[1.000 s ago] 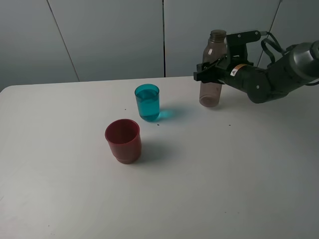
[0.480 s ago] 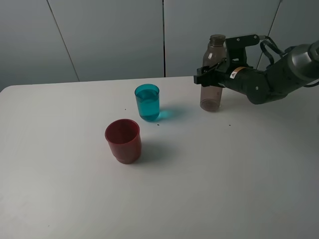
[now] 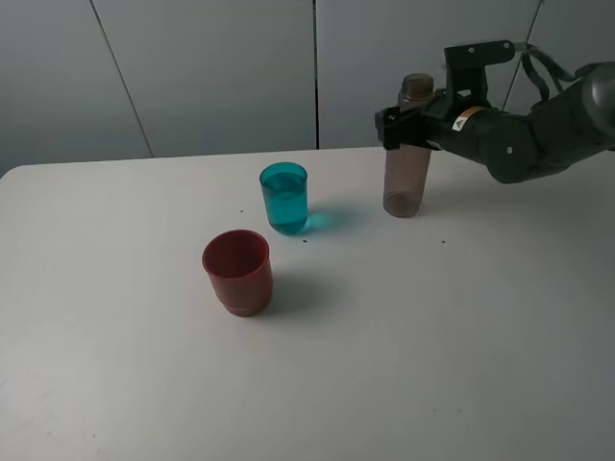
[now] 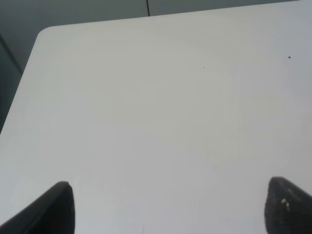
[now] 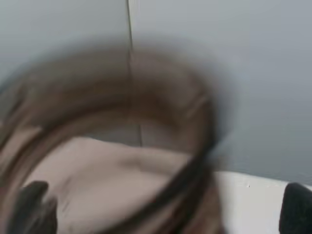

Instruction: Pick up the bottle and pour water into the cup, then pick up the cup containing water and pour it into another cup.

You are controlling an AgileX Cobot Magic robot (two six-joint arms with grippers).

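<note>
I will grip the middle of the body (image 3: 286,204) of the teal cup with my right gripper, to get its water into the red cup.
The smoky brown bottle (image 3: 405,168) stands upright on the white table (image 3: 432,317), at the back right. My right gripper (image 3: 408,127) is level with the bottle's shoulder, its jaws open on either side of it. In the right wrist view the bottle (image 5: 122,146) is a close blur between the right gripper's (image 5: 163,207) widely spread fingertips. The teal cup (image 3: 284,197), with water in it, stands left of the bottle. The red cup (image 3: 237,271) sits nearer the front, left of the teal one. My left gripper (image 4: 168,207) is open over bare table.
A grey panelled wall (image 3: 211,77) runs behind the table's rear edge. In the left wrist view the table's rounded corner (image 4: 44,34) and a dark gap beside it show.
My right gripper has opened and let go of the bottle, then risen from its middle to its shoulder. The bottle now stands a little lower in the view. Both cups are unmoved.
</note>
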